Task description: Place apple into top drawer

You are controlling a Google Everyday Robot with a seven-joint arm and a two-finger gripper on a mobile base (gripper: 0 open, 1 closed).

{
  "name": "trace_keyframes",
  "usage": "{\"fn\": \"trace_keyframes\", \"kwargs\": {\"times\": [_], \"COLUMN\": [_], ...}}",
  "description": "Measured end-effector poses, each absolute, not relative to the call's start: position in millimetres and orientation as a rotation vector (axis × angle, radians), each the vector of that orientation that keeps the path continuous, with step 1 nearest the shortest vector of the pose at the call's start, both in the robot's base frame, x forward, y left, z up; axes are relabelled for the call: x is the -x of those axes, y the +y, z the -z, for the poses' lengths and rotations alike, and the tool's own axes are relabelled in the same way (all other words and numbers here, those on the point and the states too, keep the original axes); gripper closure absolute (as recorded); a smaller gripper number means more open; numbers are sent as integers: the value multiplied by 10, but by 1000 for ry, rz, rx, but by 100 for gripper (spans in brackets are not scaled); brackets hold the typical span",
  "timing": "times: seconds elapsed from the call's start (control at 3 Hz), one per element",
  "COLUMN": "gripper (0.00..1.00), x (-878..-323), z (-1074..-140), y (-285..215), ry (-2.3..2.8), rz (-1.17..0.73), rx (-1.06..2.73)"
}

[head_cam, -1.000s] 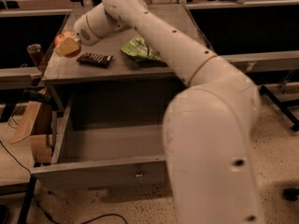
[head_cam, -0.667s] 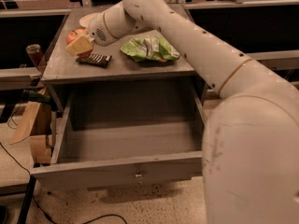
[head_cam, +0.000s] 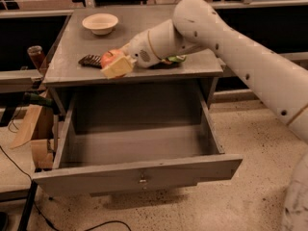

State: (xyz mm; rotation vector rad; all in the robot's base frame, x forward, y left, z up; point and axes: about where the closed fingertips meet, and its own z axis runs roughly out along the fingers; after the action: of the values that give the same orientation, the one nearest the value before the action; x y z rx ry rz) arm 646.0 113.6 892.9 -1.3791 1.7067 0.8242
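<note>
Next, my gripper lets go of the apple on the bare middle of the open drawer's bottom [head_cam: 144,126], just behind the metal lock.
My gripper [head_cam: 114,64] is shut on the red-orange apple [head_cam: 110,57] and holds it just above the front edge of the grey cabinet top [head_cam: 144,28], left of centre. The pale finger pads [head_cam: 118,67] clasp the apple from the sides, one of them covering part of its near side. The top drawer [head_cam: 137,170] stands pulled wide open beneath, its inside bare, with a small metal lock [head_cam: 142,178] at the centre of its flat front panel. The apple hangs over the front part of the cabinet top.
A cream bowl [head_cam: 100,22] stands at the back left of the cabinet top. A dark snack bar [head_cam: 90,60] lies left of the apple. A green bag [head_cam: 176,59] shows behind my arm. A brown jar [head_cam: 36,56] and cardboard [head_cam: 30,124] are at the left.
My arm has swung forward and right, carrying the apple from the back left of the cabinet top to its front edge above the drawer. The cream bowl now shows.
</note>
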Motion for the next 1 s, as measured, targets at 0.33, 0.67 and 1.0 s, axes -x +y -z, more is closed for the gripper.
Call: {"fn": "trace_keyframes", "kwargs": {"times": [0.33, 0.67, 1.0], "gripper": [100, 100, 100], "x": [-6225, -6069, -6027], "z": [-8527, -8065, -7597], "y": [831, 685, 664], "ry": [1789, 1881, 1983], "rz": [-878, -942, -999], "rx": [1448, 1479, 1490]}}
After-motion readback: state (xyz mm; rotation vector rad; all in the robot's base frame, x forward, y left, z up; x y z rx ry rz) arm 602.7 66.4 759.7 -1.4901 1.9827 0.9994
